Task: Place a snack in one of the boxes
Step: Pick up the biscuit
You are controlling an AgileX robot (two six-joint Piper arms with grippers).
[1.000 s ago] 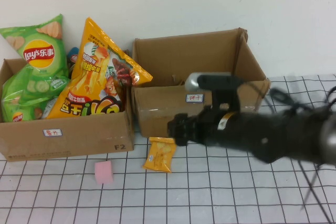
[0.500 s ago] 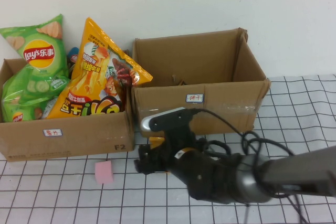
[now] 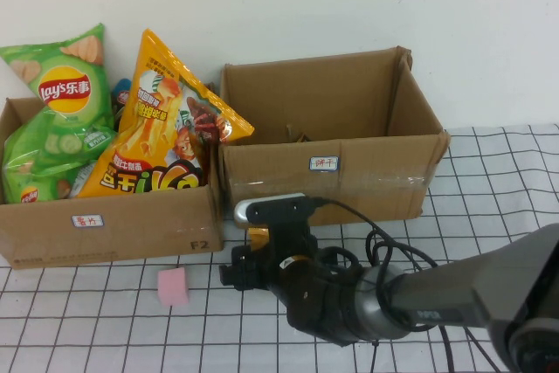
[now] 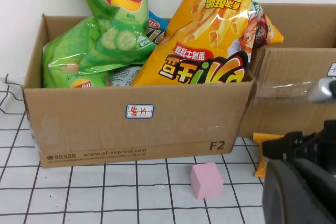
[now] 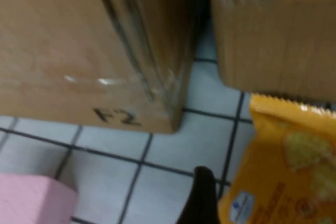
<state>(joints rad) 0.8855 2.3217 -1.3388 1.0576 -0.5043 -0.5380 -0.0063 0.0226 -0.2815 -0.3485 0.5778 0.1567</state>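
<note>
The yellow snack packet lies flat with my finger beside the packet's edge. Next, my right gripper opens and grabs it nearer the packet's middle (image 5: 298, 174).
A small yellow snack packet (image 5: 283, 171) lies on the grid-lined table in front of the gap between the two cardboard boxes. In the high view only its top edge (image 3: 257, 235) shows from under my right arm. My right gripper (image 3: 251, 261) is low over the packet and open. One dark fingertip (image 5: 202, 198) sits just beside the packet's edge; the other is out of frame. The left box (image 3: 131, 224) is full of chip bags. The right box (image 3: 349, 176) looks nearly empty. The packet also shows in the left wrist view (image 4: 261, 150). My left gripper is in view at the lower right there, closed and empty.
A pink cube (image 3: 173, 286) lies on the table in front of the left box, left of my right gripper. A large orange chip bag (image 3: 166, 128) and green Lay's bags (image 3: 61, 85) stick up out of the left box. Cables trail behind the right arm.
My right arm has swung from in front of the right box down and left, and now sits low over the yellow packet, covering most of it.
</note>
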